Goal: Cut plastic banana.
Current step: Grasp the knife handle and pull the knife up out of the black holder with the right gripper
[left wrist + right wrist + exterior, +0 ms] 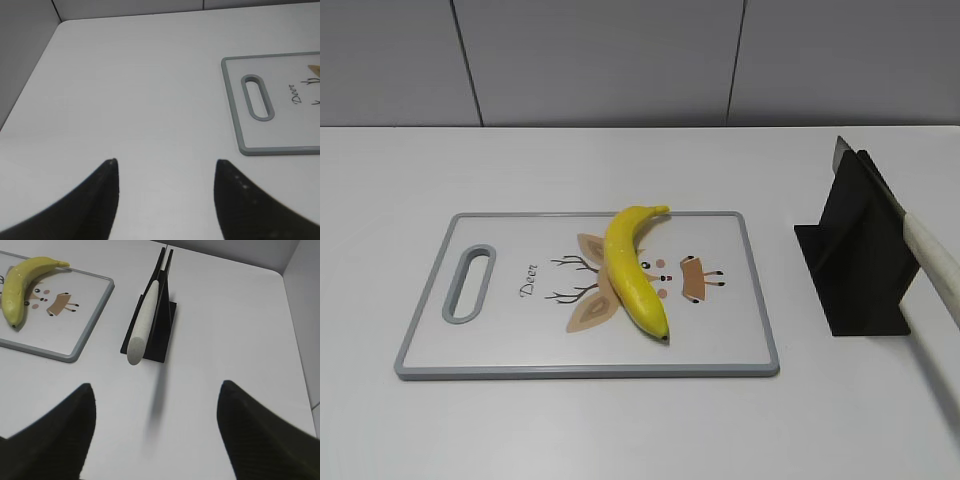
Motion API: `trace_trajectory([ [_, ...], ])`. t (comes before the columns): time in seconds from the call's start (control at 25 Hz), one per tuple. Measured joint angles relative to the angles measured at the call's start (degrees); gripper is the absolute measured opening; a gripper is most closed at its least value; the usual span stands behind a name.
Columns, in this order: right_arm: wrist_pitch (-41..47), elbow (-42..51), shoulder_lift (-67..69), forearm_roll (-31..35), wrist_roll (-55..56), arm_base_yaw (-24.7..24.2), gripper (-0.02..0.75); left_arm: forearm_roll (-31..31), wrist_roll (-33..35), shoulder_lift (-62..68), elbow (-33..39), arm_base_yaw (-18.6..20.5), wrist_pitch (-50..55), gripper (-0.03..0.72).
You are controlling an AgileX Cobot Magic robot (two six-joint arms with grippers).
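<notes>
My right gripper will grip around the middle of the knife's whitish handle [935, 262] [144, 315], at the part that sticks out of the black stand.
A yellow plastic banana [632, 270] lies on a white cutting board [500, 330] with a grey rim and a deer drawing. It also shows in the right wrist view [22, 282], on the board [75, 340]. A knife with a whitish handle [935, 262] rests in a black stand [855, 260] to the right of the board; handle [143, 322] and stand [165, 330] show in the right wrist view. My right gripper [156, 390] is open and empty, short of the handle's end. My left gripper [166, 164] is open and empty over bare table, left of the board's handle slot [257, 97]. Neither gripper shows in the exterior view.
The white table [410, 170] runs to a grey wall at the back. Its left edge and corner show in the left wrist view [47, 42]; its right edge shows in the right wrist view [295, 325].
</notes>
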Motion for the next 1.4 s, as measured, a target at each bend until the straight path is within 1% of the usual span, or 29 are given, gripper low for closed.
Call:
trace_trajectory([
  [1.4, 0.0, 0.0, 0.0, 0.0, 0.0, 0.0, 0.586, 0.0, 0.0, 0.0, 0.0, 0.0, 0.0, 0.589],
])
